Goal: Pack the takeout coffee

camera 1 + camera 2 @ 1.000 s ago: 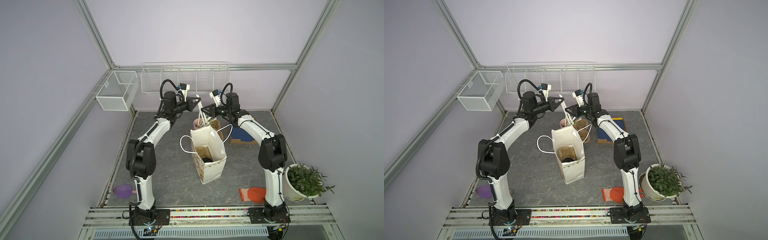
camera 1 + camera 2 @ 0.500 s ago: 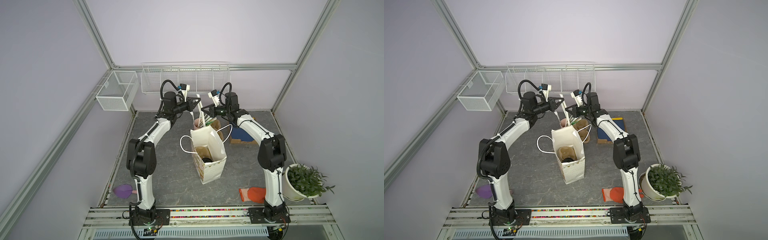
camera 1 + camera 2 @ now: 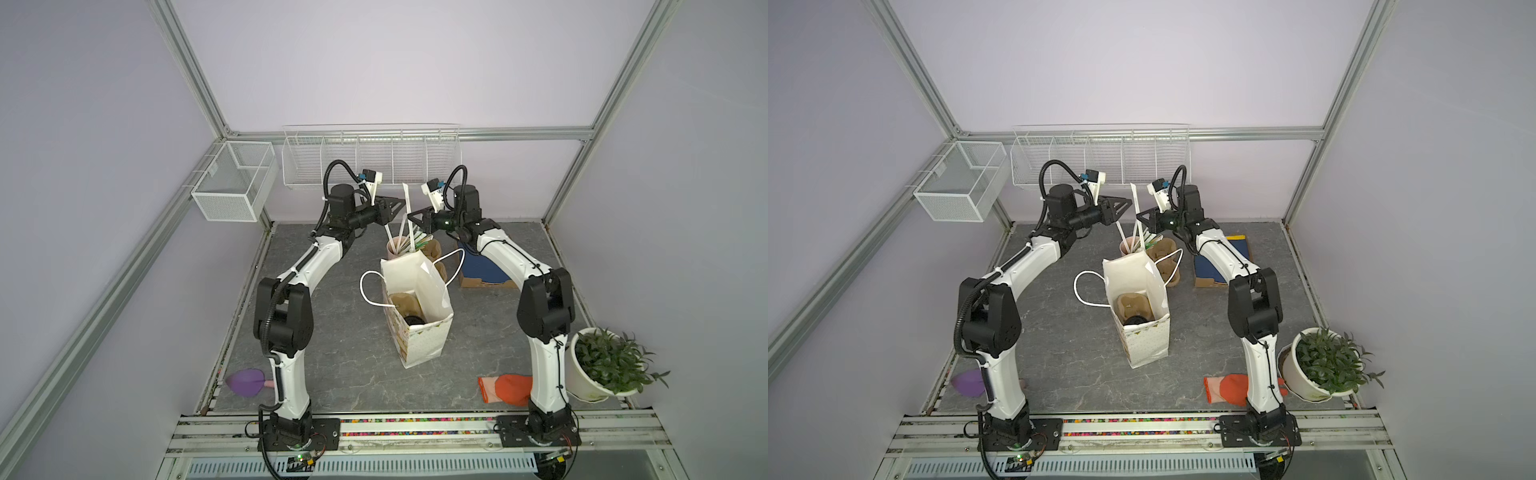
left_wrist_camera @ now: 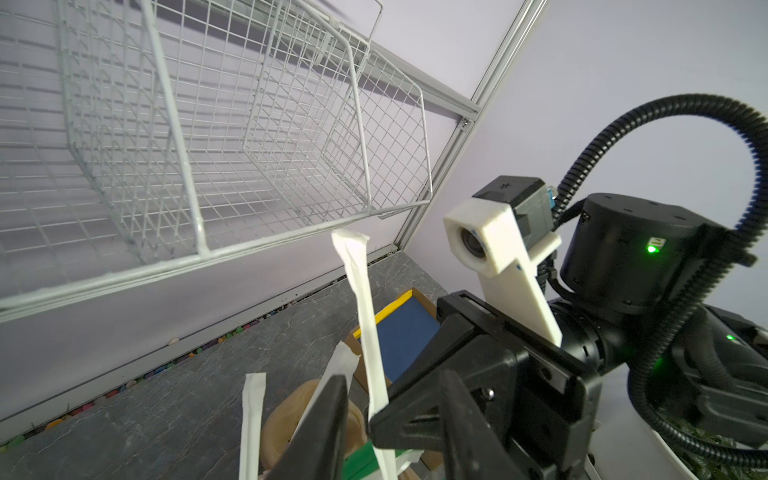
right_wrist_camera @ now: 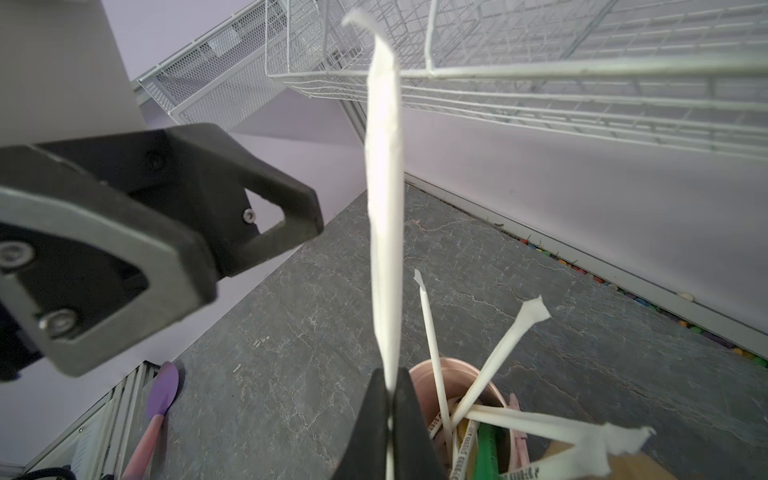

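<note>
My right gripper has the white paper-wrapped straw. It will let go of the straw inside the white paper bag (image 3: 413, 312), just behind the black lid.
The takeout coffee shows only as a round black lid (image 3: 413, 320) (image 3: 1134, 320), low inside the upright white paper bag (image 3: 428, 291) beside a brown pulp carrier. Both grippers are high at the back, above the pink cup of straws (image 3: 395, 245) and well away from the coffee. My right gripper (image 3: 409, 216) (image 5: 390, 382) is shut on the middle of a white paper-wrapped straw (image 5: 386, 208) (image 4: 361, 299) that stands upright. Just left of that straw, my left gripper (image 3: 402, 201) (image 4: 395, 376) is open, with the straw just beyond its fingertips.
A stack of brown carriers (image 3: 432, 249) and a blue-topped box (image 3: 482, 270) lie behind the bag. Wire baskets (image 3: 370, 162) hang on the back wall close above the grippers. A potted plant (image 3: 606, 365), an orange glove (image 3: 507, 388) and a purple spatula (image 3: 245, 382) lie near the front.
The straw has passed from left to right: my right gripper shut on it, then my left gripper opened and let go. Both arms have barely moved.
</note>
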